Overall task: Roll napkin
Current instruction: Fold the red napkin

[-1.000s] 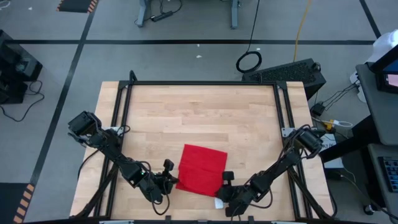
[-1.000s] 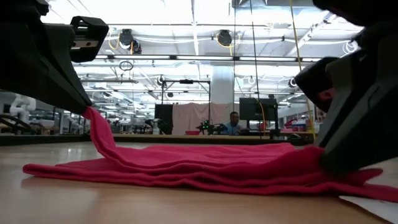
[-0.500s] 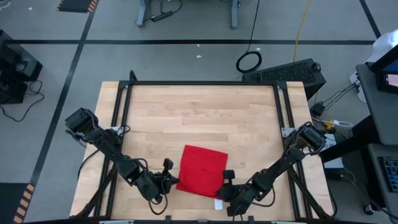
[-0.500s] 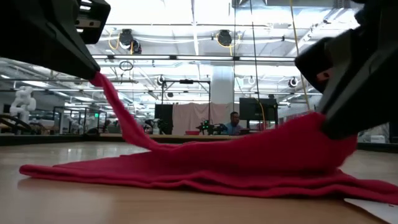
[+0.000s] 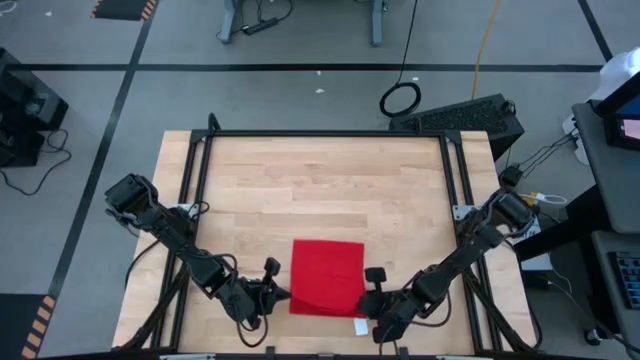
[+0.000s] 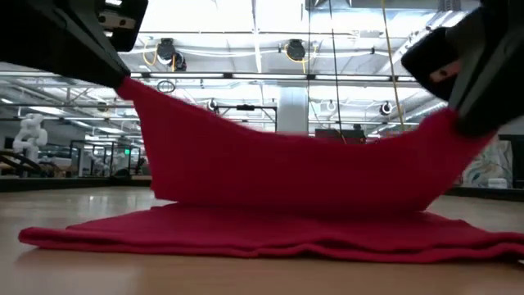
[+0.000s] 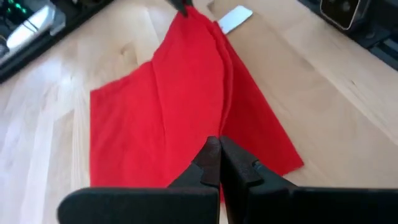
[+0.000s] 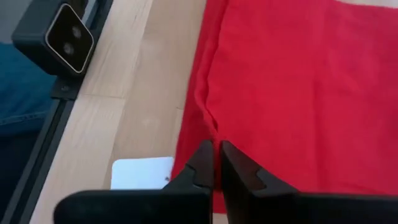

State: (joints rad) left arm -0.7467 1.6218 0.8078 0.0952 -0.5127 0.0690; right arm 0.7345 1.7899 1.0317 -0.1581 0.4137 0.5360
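My left gripper has just the tip of the napkin's corner. Next, I open it and take the napkin's raised corner deeper (image 6: 152,106) before rolling.
The red napkin (image 5: 326,272) lies near the table's near edge, between my two grippers. Its upper layer (image 6: 286,168) is raised along the near side and hangs as a sheet between them, while the near edge beneath lies flat. Its far part (image 6: 270,233) rests flat on the wood. My left gripper (image 5: 286,295) is shut at the napkin's near left corner. My right gripper (image 5: 364,297) is shut at the near right corner. A small white tag (image 8: 140,173) lies on the table beside the right corner. My left gripper pinches the napkin's near left corner (image 7: 211,134) between its two fingers, slanting down from the table's left near side. The corner (image 6: 131,86) is lifted clear of the table. How many layers it holds I cannot tell. My right gripper pinches the napkin's near right corner (image 8: 208,134) between its two fingers, slanting down from the right near side. That corner (image 6: 458,123) is lifted. The edge between the two corners sags a little in the middle.
The low view's camera block (image 8: 65,40) sits on the dark frame rail at the near edge, close to my right gripper. Bare wood (image 5: 320,185) stretches from the napkin to the table's far edge.
Both grippers have risen with the corners they hold. The napkin's upper layer has gone from lying bunched to hanging as a raised sheet between them. The far part has stayed flat on the wood.
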